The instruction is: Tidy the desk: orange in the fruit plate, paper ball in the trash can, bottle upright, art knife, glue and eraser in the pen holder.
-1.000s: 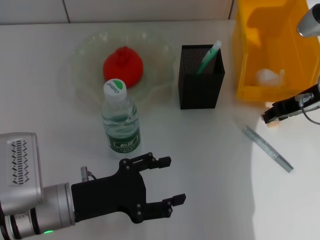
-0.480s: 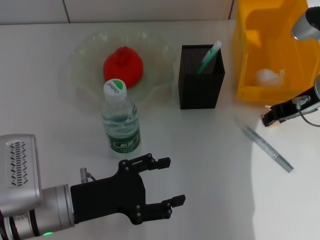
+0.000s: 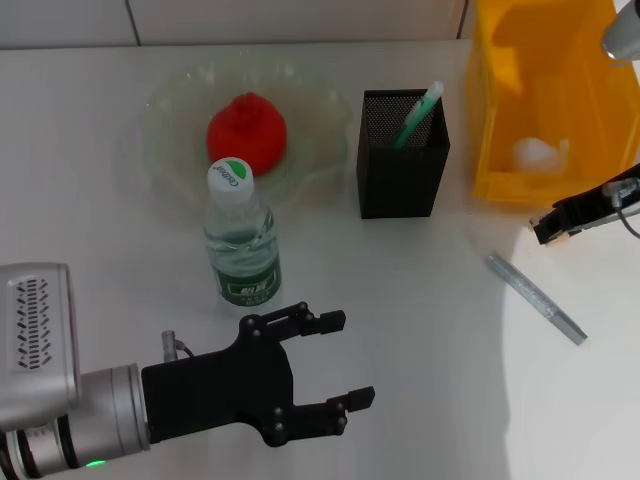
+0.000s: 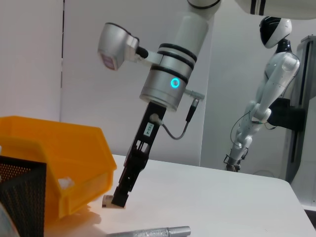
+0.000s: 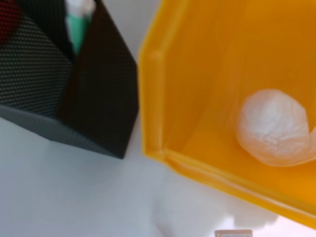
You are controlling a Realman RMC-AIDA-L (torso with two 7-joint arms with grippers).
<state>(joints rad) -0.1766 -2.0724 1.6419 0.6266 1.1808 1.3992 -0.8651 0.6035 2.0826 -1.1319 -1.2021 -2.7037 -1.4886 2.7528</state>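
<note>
The eraser, now just in front of the trash can, will be released by my right gripper so that it stays inside the black pen holder [image 3: 414,122] [image 5: 74,43], next to the glue.
The orange [image 3: 246,132] lies in the fruit plate [image 3: 170,110]. In front of the plate the bottle [image 3: 242,240] stands upright. The pen holder [image 3: 402,170] holds the glue [image 3: 417,113]. A paper ball [image 3: 540,152] rests in the trash can [image 3: 500,110]. On the table to the right lies the art knife [image 3: 535,298]. My right gripper [image 3: 545,231] hangs just in front of the trash can, shut on the eraser [image 4: 107,201], which pokes out at its fingertips [image 4: 120,198] a little above the table. My left gripper [image 3: 335,360] is open near the front edge, holding nothing.
In the left wrist view the trash can [image 4: 54,153] and pen holder [image 4: 19,197] sit at the left and the art knife [image 4: 148,231] lies close by. Another robot [image 4: 269,94] stands in the background beyond the table.
My right gripper has shifted slightly right and up. The tan eraser spot seen on the table under it before no longer shows there. My left arm has barely moved.
</note>
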